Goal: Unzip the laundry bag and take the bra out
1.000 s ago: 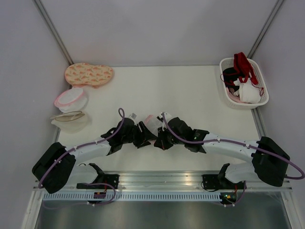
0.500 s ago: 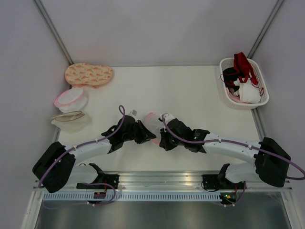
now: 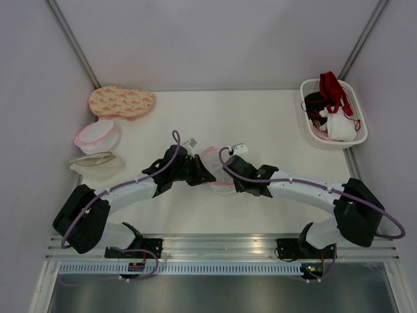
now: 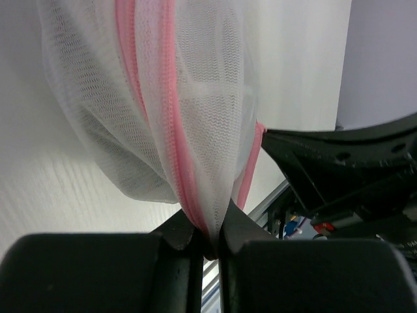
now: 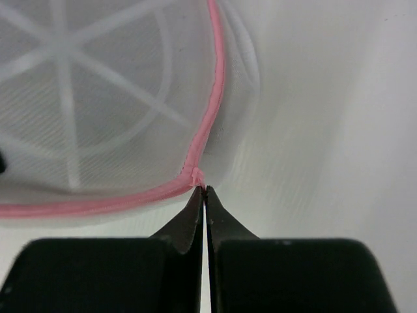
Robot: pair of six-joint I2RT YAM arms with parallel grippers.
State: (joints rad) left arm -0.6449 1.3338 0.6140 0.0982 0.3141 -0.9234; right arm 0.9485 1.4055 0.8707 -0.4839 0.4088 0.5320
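My left gripper pinches bunched mesh and pink rim; it should open, then take the laundry bag's rim closer to the zipper pull (image 4: 249, 163).
The laundry bag (image 3: 214, 160), white see-through mesh with a pink zipper rim, hangs between my two grippers near the table's middle. My left gripper (image 3: 206, 175) is shut on a fold of its mesh and pink rim (image 4: 195, 208), and the bag (image 4: 156, 98) bulges away from the fingers. My right gripper (image 3: 227, 177) is shut, its tips pinching the small pink zipper pull (image 5: 199, 175) at the corner of the rim. The bag's domed mesh (image 5: 91, 98) fills the upper left of the right wrist view. The bra does not show in any view.
At the left edge lie another pink-rimmed mesh bag (image 3: 98, 135), a beige-rimmed bag (image 3: 95, 163) and an orange patterned cloth item (image 3: 122, 102). A white basket (image 3: 355, 140) with red, black and white garments stands at the back right.
My left gripper has shut on the bag's rim. Both arms have reached further from the near edge, and the bag has moved a little away with them.
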